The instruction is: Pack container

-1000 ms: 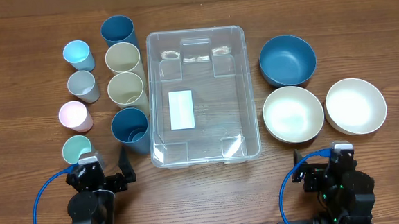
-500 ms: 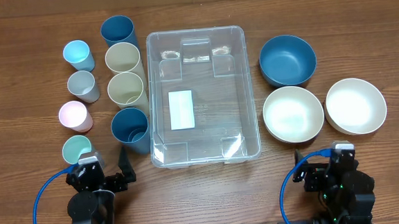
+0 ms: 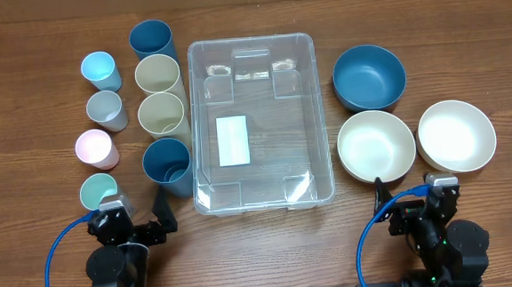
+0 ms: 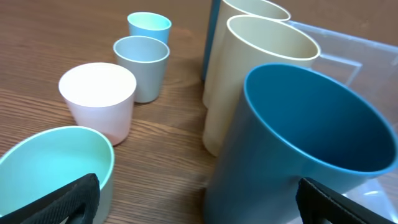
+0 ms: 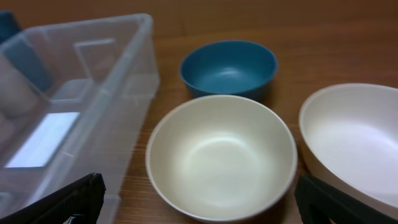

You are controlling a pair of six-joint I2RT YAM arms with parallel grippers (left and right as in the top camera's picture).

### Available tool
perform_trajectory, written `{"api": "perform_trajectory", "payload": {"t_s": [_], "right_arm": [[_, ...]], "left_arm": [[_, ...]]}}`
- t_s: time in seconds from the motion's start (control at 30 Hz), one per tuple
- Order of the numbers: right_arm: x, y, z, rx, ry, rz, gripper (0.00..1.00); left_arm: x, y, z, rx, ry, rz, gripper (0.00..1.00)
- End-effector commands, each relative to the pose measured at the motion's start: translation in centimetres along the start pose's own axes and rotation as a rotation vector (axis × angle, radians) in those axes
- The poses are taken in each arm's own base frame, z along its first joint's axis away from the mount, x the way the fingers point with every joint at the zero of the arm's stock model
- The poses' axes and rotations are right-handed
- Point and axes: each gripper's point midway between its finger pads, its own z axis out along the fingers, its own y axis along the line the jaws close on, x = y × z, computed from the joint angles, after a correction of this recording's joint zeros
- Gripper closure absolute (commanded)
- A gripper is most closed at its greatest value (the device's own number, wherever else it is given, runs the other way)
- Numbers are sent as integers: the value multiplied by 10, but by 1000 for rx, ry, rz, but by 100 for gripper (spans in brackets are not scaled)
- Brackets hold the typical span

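Observation:
My right gripper is to grab next the rim of the white bowl (image 3: 488,158) on its near outer side, facing away from the cream bowl.
The container (image 3: 259,121), a large clear bin with a white label on its base, stands empty at the table's middle; its right wall (image 5: 124,93) shows in the right wrist view. My left gripper (image 3: 136,218) sits near the front edge, open, with a dark blue cup (image 4: 305,143) and a teal cup (image 4: 50,162) just ahead of its fingertips (image 4: 68,199). My right gripper (image 3: 412,196) is open too, facing a cream bowl (image 5: 221,155). Neither gripper holds or touches anything.
Left of the container stand two columns of cups (image 3: 161,114): dark blue and cream tall ones, then light blue, grey, pink (image 3: 96,149) and teal small ones. To its right lie a dark blue bowl (image 3: 369,76), the cream bowl (image 3: 376,145) and a white bowl (image 3: 456,136).
The right wrist has shifted slightly, its finger edging toward the cream bowl. The left arm and all the objects have not moved.

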Motion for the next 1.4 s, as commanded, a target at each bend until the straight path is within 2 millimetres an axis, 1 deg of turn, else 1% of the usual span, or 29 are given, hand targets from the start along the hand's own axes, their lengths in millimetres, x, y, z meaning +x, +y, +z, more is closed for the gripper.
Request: {"api": "perform_trajectory", "payload": {"t_s": [0.0,0.07,0.1,0.23,0.37,0.5,0.6,0.67,0.77,0.9,1.0,1.1,1.13,1.23,1.3,1.37], "right_arm": [[-12,37,-6,-212,-48,-21,0],[-19,46,-8,-266,-75,-32,0],[-21,48,-9,-275,-82,-8,0],[-23,48,-9,-281,-71,119,0],[-29,49,-13,-278,-52,152,0],[-47,48,-20,-253,-50,155,0],[-68,42,-23,-201,-28,167,0],[-78,37,-23,-158,15,181,0],[-94,30,-19,-99,113,192,0],[-124,20,-8,-29,223,149,0],[-146,18,2,-16,287,132,0],[-160,18,11,-10,366,150,0],[-163,17,15,-8,386,157,0],[-164,11,29,9,435,176,0],[-157,1,40,36,479,208,0],[-144,-15,50,82,537,276,0]], "left_arm": [[-11,-18,-5,96,-22,-52,0],[-24,-22,-12,104,-47,-50,0],[-33,-24,-16,107,-60,-47,0],[-75,-34,-36,109,-99,-43,0],[-112,-42,-50,103,-81,-45,0],[-146,-49,-56,95,-57,-45,0],[-176,-55,-57,90,-63,-44,0],[-195,-54,-57,57,-57,-47,0],[-215,-50,-53,0,-10,-51,0],[-227,-48,-35,-44,101,-33,0],[-227,-47,-18,-66,192,-37,0],[-227,-45,0,-81,266,-27,0],[-227,-45,8,-87,292,-29,0],[-230,-41,21,-103,337,-25,0],[-235,-35,27,-122,349,-28,0],[-241,-26,30,-151,351,-44,0]]}}
